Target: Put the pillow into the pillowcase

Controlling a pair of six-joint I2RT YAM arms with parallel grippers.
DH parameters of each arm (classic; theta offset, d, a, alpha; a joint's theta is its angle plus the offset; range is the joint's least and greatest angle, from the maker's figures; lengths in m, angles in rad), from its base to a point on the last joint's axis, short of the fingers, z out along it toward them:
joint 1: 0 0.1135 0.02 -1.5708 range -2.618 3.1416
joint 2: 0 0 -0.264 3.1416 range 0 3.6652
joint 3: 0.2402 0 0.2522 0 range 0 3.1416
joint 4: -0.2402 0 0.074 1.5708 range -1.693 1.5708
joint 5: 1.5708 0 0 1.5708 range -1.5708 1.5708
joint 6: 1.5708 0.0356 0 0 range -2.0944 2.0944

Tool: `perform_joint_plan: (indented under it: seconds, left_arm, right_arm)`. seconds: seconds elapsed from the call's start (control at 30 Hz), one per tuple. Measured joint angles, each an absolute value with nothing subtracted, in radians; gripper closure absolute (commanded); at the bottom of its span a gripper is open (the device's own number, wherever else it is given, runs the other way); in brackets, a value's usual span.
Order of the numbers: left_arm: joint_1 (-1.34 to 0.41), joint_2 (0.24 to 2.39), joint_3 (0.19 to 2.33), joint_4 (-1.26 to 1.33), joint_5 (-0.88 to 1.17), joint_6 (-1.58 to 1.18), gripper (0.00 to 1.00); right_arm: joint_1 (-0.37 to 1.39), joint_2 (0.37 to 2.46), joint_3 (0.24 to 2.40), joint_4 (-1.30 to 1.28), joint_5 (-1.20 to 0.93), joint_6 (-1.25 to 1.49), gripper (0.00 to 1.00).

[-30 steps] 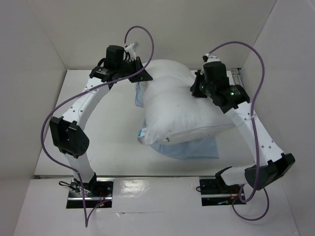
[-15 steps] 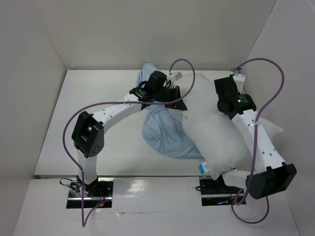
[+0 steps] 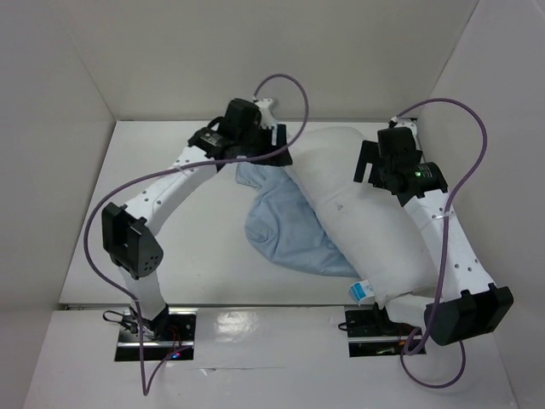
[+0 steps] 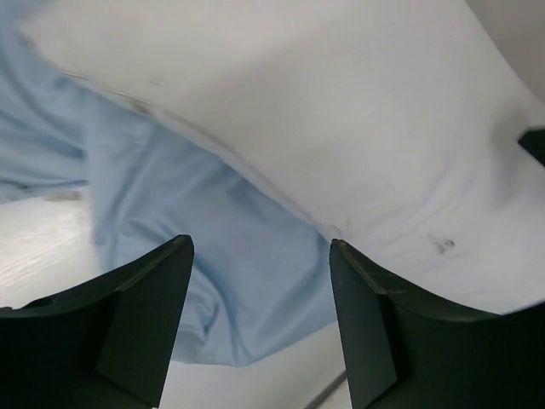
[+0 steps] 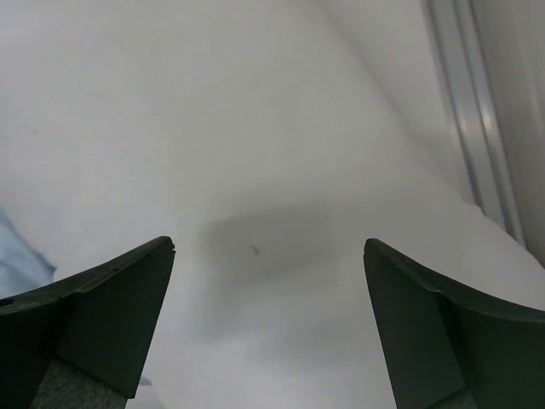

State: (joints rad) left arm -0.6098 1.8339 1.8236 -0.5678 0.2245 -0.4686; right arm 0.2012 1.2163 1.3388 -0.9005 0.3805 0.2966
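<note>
My right gripper is going to close on the top of the white pillow, near the middle of its long edge (image 3: 330, 199) (image 5: 106, 249) beside the light blue pillowcase.
The white pillow (image 3: 366, 217) lies diagonally from the far middle of the table to the near right, its blue-and-white tag (image 3: 358, 290) at the near corner. The light blue pillowcase (image 3: 285, 226) lies crumpled beside it on the left, partly tucked under its edge. My left gripper (image 3: 277, 153) hovers open over the far end, where pillowcase (image 4: 213, 247) and pillow (image 4: 341, 111) meet, and nothing is between its fingers (image 4: 145, 315). My right gripper (image 3: 368, 166) is open above the pillow (image 5: 255, 128), which fills its view, and it holds nothing.
White walls close in the table (image 3: 170, 213) on the left, the back and the right. A metal rail (image 5: 477, 128) runs along the right wall beside the pillow. Purple cables (image 3: 460, 119) loop above both arms.
Both grippers have gone from shut to open and let go of the fabric. The pillow has swung from the middle to a diagonal on the right, uncovering the pillowcase.
</note>
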Motion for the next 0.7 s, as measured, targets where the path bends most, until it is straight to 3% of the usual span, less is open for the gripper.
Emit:
perform_joint_plan:
  seconds: [0.3, 0.7]
  left_arm:
    - [-0.343, 1.861, 1.819, -0.603, 0.133, -0.545, 0.20]
    - [-0.298, 2.249, 1.913, -0.614, 0.135, -0.597, 0.18]
  right_arm:
    - [0.390, 1.271, 1.408, -0.858, 0.278, 0.282, 0.00]
    - [0.665, 1.354, 1.413, -0.882, 0.377, 0.335, 0.00]
